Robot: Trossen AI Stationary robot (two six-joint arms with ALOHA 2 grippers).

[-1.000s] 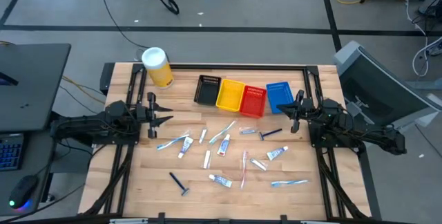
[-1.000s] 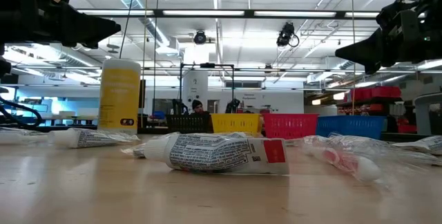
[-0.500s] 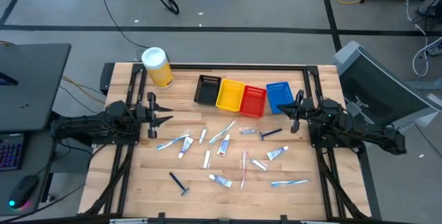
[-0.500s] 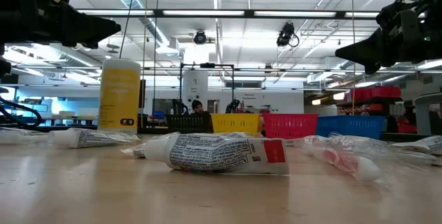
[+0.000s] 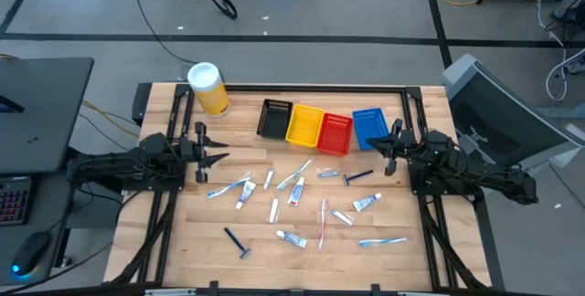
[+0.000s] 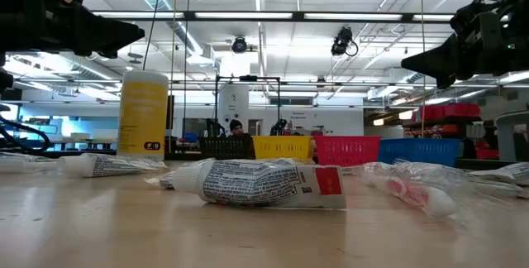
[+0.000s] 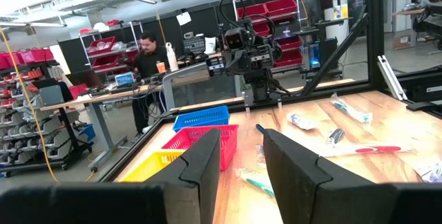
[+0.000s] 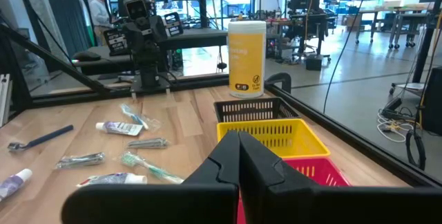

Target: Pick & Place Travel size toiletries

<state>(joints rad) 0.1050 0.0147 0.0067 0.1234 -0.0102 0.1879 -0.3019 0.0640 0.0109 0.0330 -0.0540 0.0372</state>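
The wrapped blue toothbrush [image 5: 228, 187], the one lying closest to my left gripper, is next, and my left gripper will close on its middle.
The travel size toiletries lie scattered on the wooden table between the two arms. They include a white tube with a red mark [image 5: 297, 191], another white tube [image 5: 292, 238], a dark blue razor [image 5: 238, 242], a second razor [image 5: 356, 177] and a pale toothbrush [image 5: 384, 240]. In the low view one tube [image 6: 264, 184] lies nearest. My left gripper [image 5: 223, 157] hovers open above the table's left side, pointing right [image 7: 242, 160]. My right gripper [image 5: 377, 148] hovers shut by the blue basket, pointing left [image 8: 238, 149]. Neither touches anything.
A row of little baskets stands at the far middle: black [image 5: 274, 119], yellow [image 5: 304, 126], red [image 5: 335, 133] and blue [image 5: 367, 127]. A big yellow canister with a white lid [image 5: 208, 89] stands at the far left corner. People work at benches beyond the table.
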